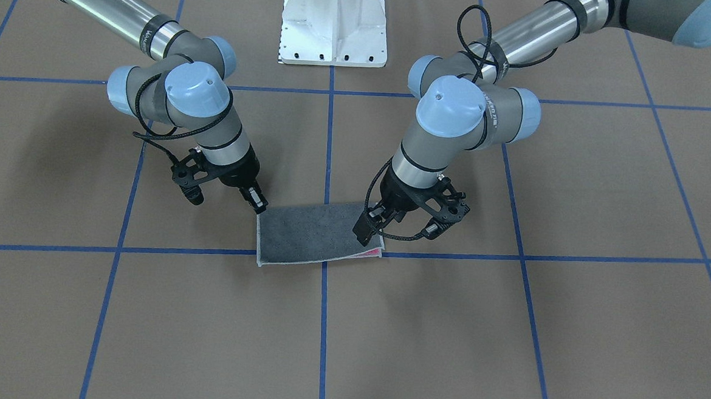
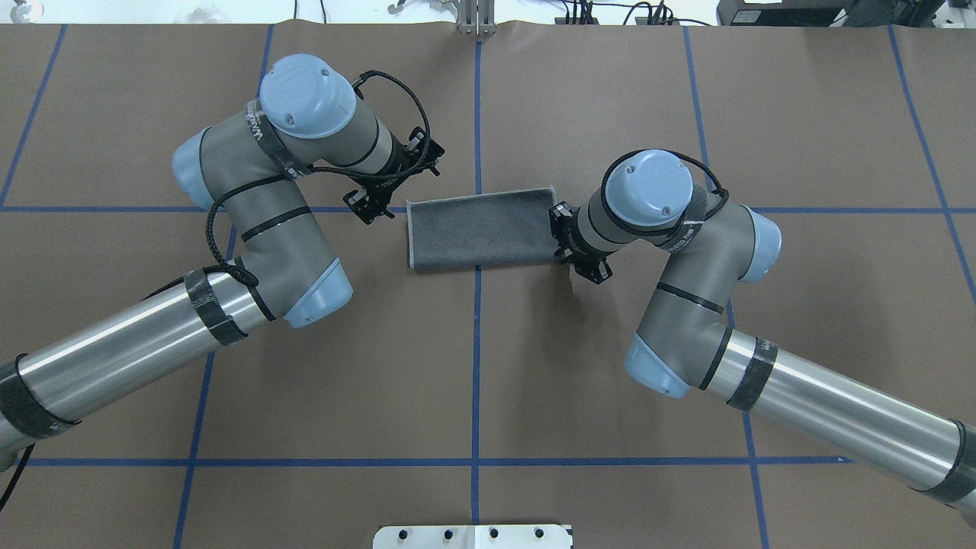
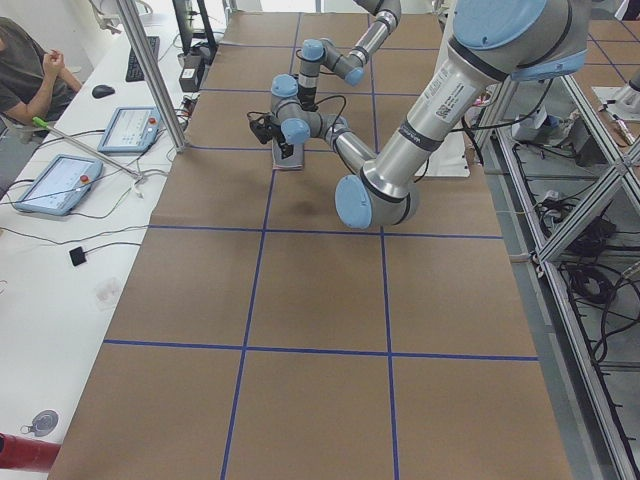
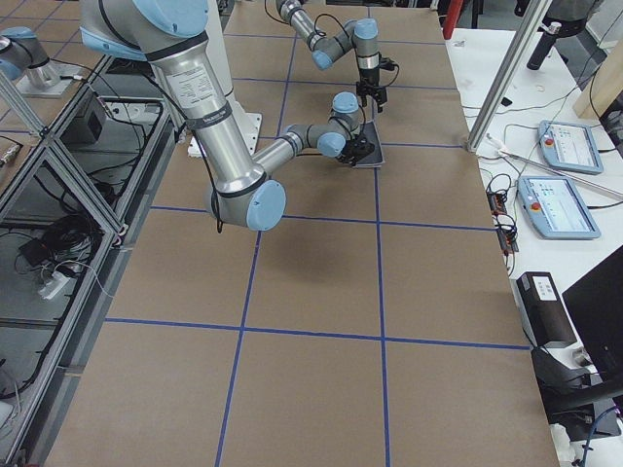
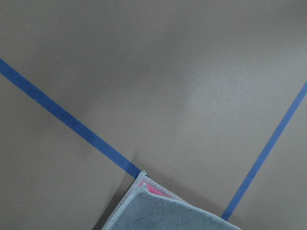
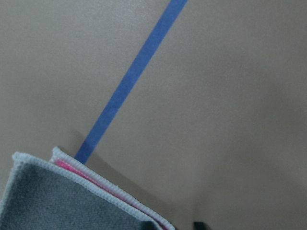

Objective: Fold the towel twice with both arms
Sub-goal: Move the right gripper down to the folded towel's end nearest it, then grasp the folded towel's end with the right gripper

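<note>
The towel's layered corner is lying loose below my right gripper's closing fingers, so I should reopen them, reach lower and pinch both layers [image 6: 151, 217] before I move the towel.
The towel [image 1: 314, 234] lies flat on the table, folded into a long rectangle, grey face up. A strip of pink shows at one corner [image 1: 372, 254]. It also shows in the front view [image 2: 480, 229]. My left gripper [image 1: 363, 231] hovers well above one short end. Its wrist view shows that corner [image 5: 144, 184] with no cloth held. My right gripper [image 1: 258, 203] is at the opposite short end. Its wrist view shows the layered corner [image 6: 72, 177] lying free. The left looks empty, its jaws wide open, and the right, nearly shut, has no hold on the towel's end.
The brown table carries a grid of blue tape lines [image 1: 329, 149]. The white pedestal base [image 1: 334, 22] stands behind the towel. Operator desks with tablets [image 3: 50, 185] lie beyond the table's edge.
</note>
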### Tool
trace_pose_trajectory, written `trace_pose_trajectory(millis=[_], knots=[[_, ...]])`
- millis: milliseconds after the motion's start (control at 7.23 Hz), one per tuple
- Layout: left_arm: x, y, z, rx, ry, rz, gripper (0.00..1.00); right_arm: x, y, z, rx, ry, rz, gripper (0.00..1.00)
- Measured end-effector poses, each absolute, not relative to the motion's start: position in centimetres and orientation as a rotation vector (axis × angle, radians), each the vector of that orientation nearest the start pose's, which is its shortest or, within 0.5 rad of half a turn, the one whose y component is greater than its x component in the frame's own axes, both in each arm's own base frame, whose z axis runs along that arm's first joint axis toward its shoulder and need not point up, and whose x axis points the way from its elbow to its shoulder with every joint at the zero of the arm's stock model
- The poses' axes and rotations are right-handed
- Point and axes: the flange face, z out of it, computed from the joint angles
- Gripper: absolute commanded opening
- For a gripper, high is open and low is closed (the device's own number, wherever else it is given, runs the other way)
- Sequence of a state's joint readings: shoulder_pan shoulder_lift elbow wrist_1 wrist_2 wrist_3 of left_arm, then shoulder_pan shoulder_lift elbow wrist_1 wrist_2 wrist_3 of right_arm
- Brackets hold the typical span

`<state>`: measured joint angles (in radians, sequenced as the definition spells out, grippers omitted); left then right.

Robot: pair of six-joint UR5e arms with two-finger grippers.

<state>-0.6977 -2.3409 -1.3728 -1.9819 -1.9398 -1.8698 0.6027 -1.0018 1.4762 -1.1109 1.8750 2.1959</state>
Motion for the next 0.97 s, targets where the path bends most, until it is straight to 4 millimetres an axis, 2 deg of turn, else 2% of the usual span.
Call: trace_pose_trajectory(millis=[277, 553, 691, 830, 968], knots=[[51.7, -56.1, 22.1, -0.141, 1.049, -0.723, 1.00, -52.3, -48.5, 31.1, -0.311, -1.006, 0.977, 0.00], [51.5, -56.0, 21.8, -0.139, 1.056, -0.721, 1.00, -51.1, -46.6, 30.8, -0.333, -1.025, 0.964, 0.00], [51.4, -55.9, 21.7, -0.138, 1.059, -0.720, 1.00, -50.8, -45.9, 31.2, -0.344, -1.022, 0.967, 0.30], [51.4, -55.9, 21.6, -0.138, 1.060, -0.720, 1.00, -51.0, -46.0, 31.9, -0.343, -1.011, 0.978, 0.40], [51.4, -55.9, 21.6, -0.138, 1.060, -0.720, 1.00, -51.4, -46.7, 32.7, -0.333, -0.995, 0.995, 0.46]])
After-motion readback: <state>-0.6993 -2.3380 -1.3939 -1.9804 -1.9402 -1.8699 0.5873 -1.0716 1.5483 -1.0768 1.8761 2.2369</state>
